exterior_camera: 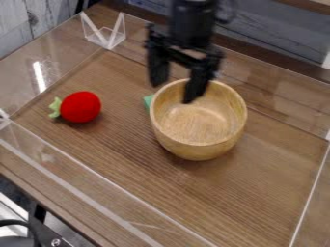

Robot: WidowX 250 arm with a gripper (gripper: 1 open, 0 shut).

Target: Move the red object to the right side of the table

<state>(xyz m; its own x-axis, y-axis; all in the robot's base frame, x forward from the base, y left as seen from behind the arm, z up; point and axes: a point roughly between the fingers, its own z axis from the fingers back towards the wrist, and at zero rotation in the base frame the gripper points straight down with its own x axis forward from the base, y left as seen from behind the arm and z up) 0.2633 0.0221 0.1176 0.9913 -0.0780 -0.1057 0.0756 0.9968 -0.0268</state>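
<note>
Next, I close my gripper on the round body of the red object [77, 105], next to its green leafy stem.
The red object [81, 106], a small red toy fruit with a green leafy stem, lies on the left part of the brown wood-grain table [194, 193]. My gripper [177, 83] hangs pointing down over the left rim of the wooden bowl [199, 121], to the right of the fruit and well apart from it. Its two black fingers [196, 89] stand open with nothing between them.
The wooden bowl stands in the middle of the table. A flat green block [149, 100] peeks out at its left edge, under the gripper. Low clear acrylic walls [77, 198] border the tabletop, and a clear bracket [103, 32] stands at the back left.
</note>
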